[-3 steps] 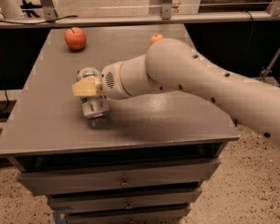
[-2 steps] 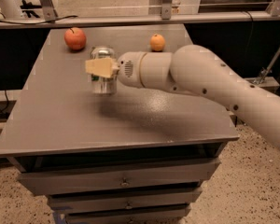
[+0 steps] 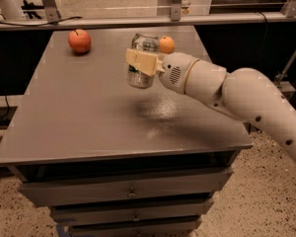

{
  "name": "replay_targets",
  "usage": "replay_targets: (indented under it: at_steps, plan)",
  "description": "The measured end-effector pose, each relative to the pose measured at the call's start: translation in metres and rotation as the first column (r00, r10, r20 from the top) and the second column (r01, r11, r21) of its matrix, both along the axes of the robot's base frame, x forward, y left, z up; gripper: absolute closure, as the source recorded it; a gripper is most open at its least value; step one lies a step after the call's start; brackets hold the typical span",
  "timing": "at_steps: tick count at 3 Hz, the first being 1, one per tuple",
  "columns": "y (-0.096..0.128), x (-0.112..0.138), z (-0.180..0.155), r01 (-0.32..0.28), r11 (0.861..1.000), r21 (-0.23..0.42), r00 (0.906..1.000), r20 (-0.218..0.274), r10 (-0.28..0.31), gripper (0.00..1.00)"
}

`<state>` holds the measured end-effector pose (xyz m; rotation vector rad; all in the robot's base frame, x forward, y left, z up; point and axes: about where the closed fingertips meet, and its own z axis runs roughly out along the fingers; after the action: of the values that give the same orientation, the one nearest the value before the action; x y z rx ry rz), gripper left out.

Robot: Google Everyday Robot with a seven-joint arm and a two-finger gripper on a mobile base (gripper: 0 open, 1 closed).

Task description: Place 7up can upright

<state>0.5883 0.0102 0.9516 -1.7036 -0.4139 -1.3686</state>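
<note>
I will let go of the 7up can, now held above the grey table, upright near the middle of the grey table (image 3: 129, 102), closer to the drawers than to the apple.
The 7up can (image 3: 142, 75) is silver-white with green markings and a shiny top. It is held nearly upright, above the grey table (image 3: 79, 117), clear of its surface. My gripper (image 3: 141, 61) is shut on the can, with a pale yellow finger (image 3: 140, 62) across its front. The white arm reaches in from the right.
A red apple (image 3: 79, 40) sits at the far left of the table. A small orange fruit (image 3: 166, 44) sits at the far edge, just behind and right of the can. The table stands on a drawer cabinet (image 3: 128, 194). A metal rail (image 3: 138, 19) runs behind.
The gripper has lifted the can off the table and carried it up and toward the far side, bringing it from tilted to nearly upright.
</note>
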Motion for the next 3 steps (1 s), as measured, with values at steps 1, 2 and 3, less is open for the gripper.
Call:
replay_targets:
  at_steps: [1,2,3]
  plan:
    - [0.028,0.001,-0.001,-0.098,0.992,-0.083,0.9917,0.076,0.104,1.0]
    - [0.058,-0.005,-0.017,-0.2,0.939,-0.281,0.9499,0.18,0.256,1.0]
    - [0.068,-0.008,-0.03,-0.221,0.892,-0.394,0.9081,0.25,0.336,1.0]
